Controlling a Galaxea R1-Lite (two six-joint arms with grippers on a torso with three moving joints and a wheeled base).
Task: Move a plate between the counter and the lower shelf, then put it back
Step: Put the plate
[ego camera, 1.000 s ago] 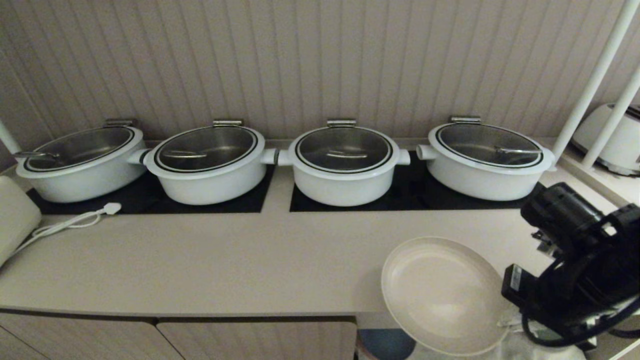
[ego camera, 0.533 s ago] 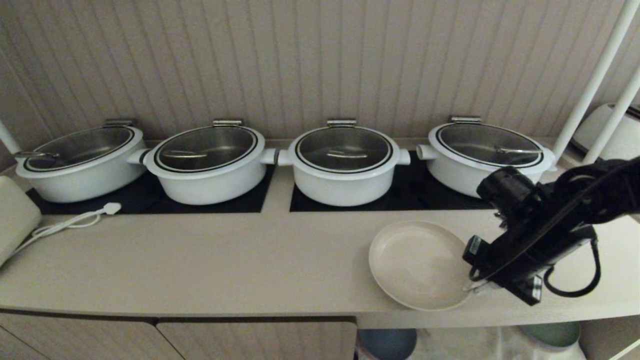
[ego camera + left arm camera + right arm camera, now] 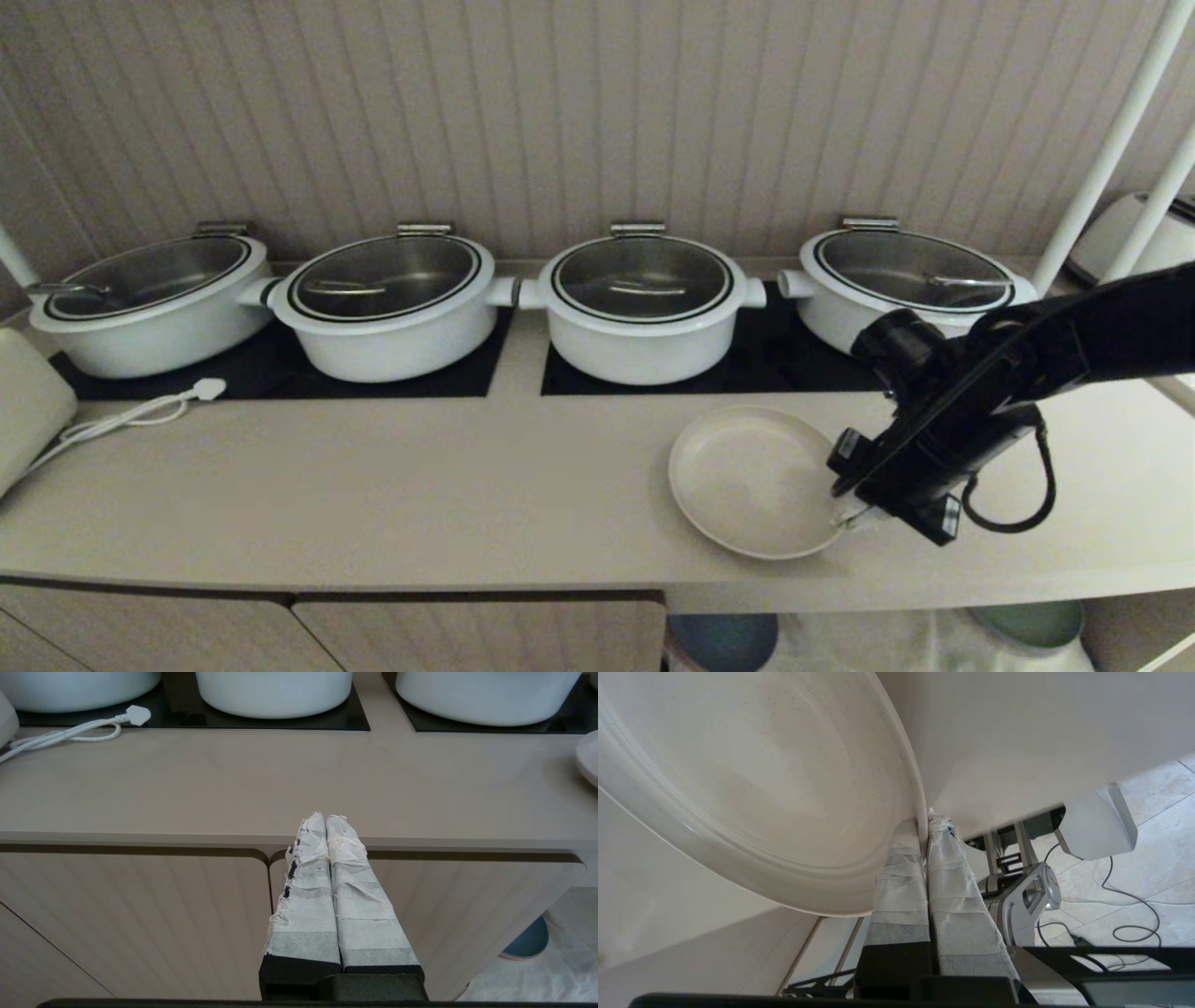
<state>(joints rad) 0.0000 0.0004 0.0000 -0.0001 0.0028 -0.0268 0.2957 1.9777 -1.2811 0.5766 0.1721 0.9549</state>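
The robot's right gripper should release the beige-cream plate on the counter point(image 3: 733, 471) between the hob panel and the blue plate. The beige-cream plate is now held over the counter.
The beige-cream plate point(image 3: 752, 481) lies nearly flat over the counter point(image 3: 373, 485), right of centre and in front of the hob panels; I cannot tell whether it rests on the top. My right gripper point(image 3: 851, 513) is shut on its right rim. In the right wrist view the taped fingertips point(image 3: 923, 823) pinch the thin rim of the plate point(image 3: 752, 788). My left gripper point(image 3: 325, 817) is shut on nothing, parked before the cabinet doors just below the counter's front edge. White cloth of the lower shelf point(image 3: 859, 644) shows under the counter.
Several white pots with glass lids, such as the nearest point(image 3: 642, 308), stand on black hob panels point(image 3: 775, 369) behind the plate. A white cable and plug point(image 3: 140, 411) lie at the left. A blue plate point(image 3: 724, 639) and a green plate point(image 3: 1027, 623) sit below. White posts point(image 3: 1106, 149) rise at the right.
My right arm has carried the plate from beyond the counter's front edge down, back and leftward over the counter, and the plate now lies flatter and lower. The left arm has not moved.
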